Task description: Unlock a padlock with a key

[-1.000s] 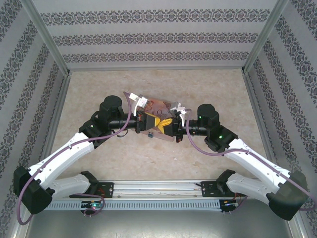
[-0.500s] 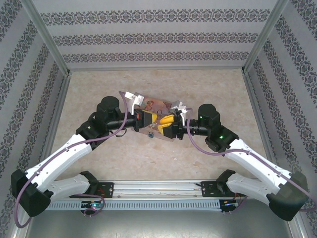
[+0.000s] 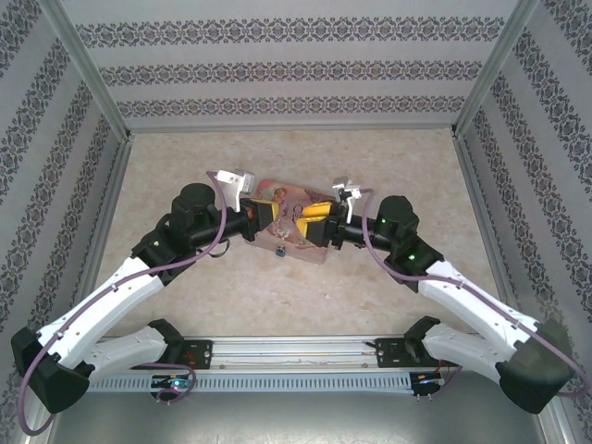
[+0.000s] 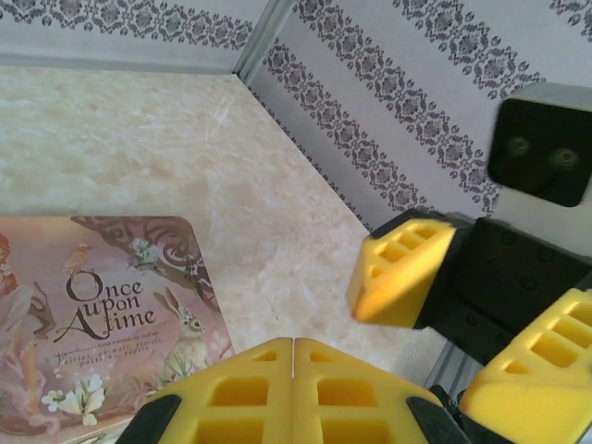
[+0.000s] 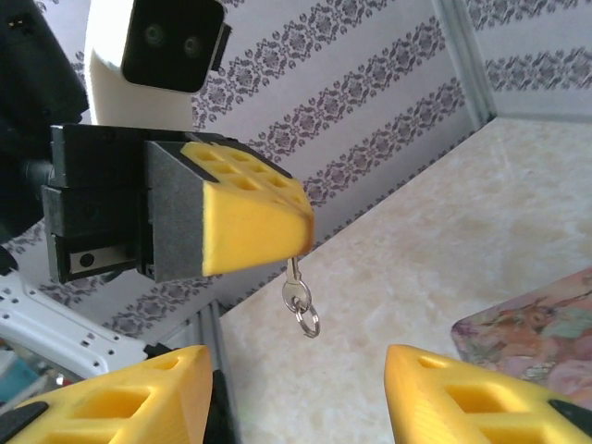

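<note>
The key's blade is covered by my left gripper's fingers, so my right gripper should take the key by its ring end [image 5: 298,298], to leave the blade free for the padlock.
The key [image 5: 295,280] is a small silver key with a ring [image 5: 308,320]. It hangs blade-up from the tips of my left gripper [image 5: 301,239], which is shut on it. In the left wrist view the left gripper [image 4: 294,347] has its yellow pads pressed together. My right gripper [image 5: 296,388] stands open just in front of the key, one finger on each side and apart from it. Both grippers meet over the pink tin [image 3: 287,199], left gripper [image 3: 294,218] facing right gripper [image 3: 313,223]. The padlock [image 3: 278,249] is a tiny blue spot at the tin's near edge.
The pink tin [image 4: 92,314] with the rabbit picture lies flat on the beige table [image 3: 305,157]. Patterned walls close in the back and both sides. A metal rail [image 3: 296,347] runs along the near edge between the arm bases.
My right gripper has gone from shut to open and drawn back a little to the right. The left gripper has stayed shut, and its wrist has swung toward the back left.
</note>
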Robot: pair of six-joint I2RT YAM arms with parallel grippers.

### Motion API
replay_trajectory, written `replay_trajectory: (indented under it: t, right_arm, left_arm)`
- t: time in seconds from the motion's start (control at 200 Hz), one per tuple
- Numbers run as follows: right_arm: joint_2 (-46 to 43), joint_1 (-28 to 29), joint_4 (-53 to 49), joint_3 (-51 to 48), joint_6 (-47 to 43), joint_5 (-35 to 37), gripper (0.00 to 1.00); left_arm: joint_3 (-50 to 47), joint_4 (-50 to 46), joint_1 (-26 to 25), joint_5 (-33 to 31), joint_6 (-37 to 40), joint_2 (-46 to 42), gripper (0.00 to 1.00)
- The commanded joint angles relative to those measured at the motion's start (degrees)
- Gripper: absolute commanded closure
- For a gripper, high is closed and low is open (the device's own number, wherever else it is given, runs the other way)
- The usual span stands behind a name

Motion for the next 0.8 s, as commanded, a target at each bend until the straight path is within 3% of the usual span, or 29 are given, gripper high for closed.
replay_trajectory:
  t: [0.0,0.155,0.794]
  right_arm:
    - [2.92,-0.44,9.03,-0.32,7.69,-5.37,0.48]
    - [6.53,0.15,11.75,0.90,10.19,-8.60,0.48]
    - [12.35,2.12,18.05,3.60,12.58,-8.10,0.56]
  left_arm:
    - [0.17,4.01,-0.55,-0.80,-0.98,-0.72,1.00]
    - [0.43,4.94,-0.55,-0.80,-1.21,-0.48,1.00]
    - [-0.66,8.43,-0.55,0.83,-2.55,0.64,1.00]
